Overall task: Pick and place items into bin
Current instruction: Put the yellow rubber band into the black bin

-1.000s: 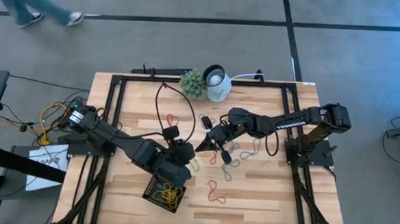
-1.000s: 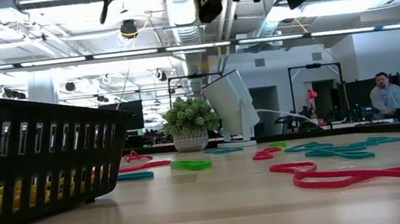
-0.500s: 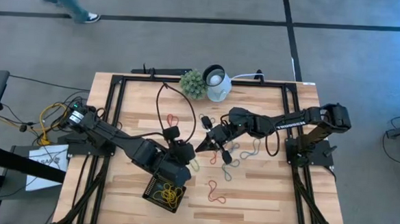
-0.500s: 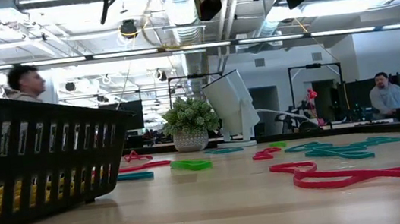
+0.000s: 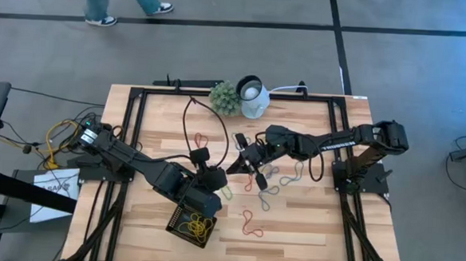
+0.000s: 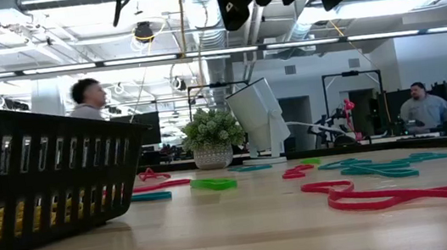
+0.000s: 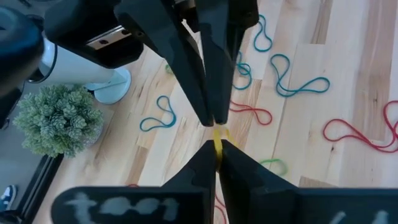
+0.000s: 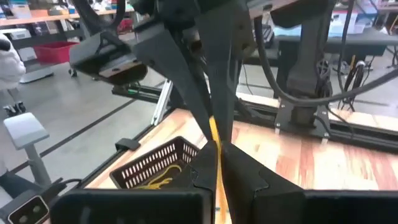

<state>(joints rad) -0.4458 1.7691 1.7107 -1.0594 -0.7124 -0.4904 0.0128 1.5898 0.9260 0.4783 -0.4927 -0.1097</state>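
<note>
The yellow rubber band, now held above the table's middle, will be let go by my left gripper on the yellow rubber bands in the black bin (image 5: pixel 199 227).
My two grippers meet tip to tip above the middle of the table, just beyond the far right corner of the black bin (image 5: pixel 190 222). My left gripper (image 7: pixel 217 148) and my right gripper (image 8: pixel 216 157) are both shut on one yellow rubber band (image 7: pixel 218 139). Only a short yellow strip of it shows between the fingertips. Several yellow bands lie in the bin. Red, teal and green bands (image 5: pixel 250 222) lie flat on the wood to the right of the bin. My left gripper pinches the yellow band (image 7: pixel 218 140) between its two fingertips, coming from the table's left and slanting down. The band is lifted clear of the table. My right gripper pinches the same band (image 8: pixel 215 144) between its fingertips, nearly level, from the table's right. A short strip runs between the two holds.
A plant ball (image 5: pixel 226 97) and a white lamp-like object (image 5: pixel 253 96) stand at the far edge. A thin black cable (image 5: pixel 187 120) loops over the table's far left part. Loose bands (image 7: pixel 298 84) lie under and to the right of the grippers. The black frame rails border the table.
</note>
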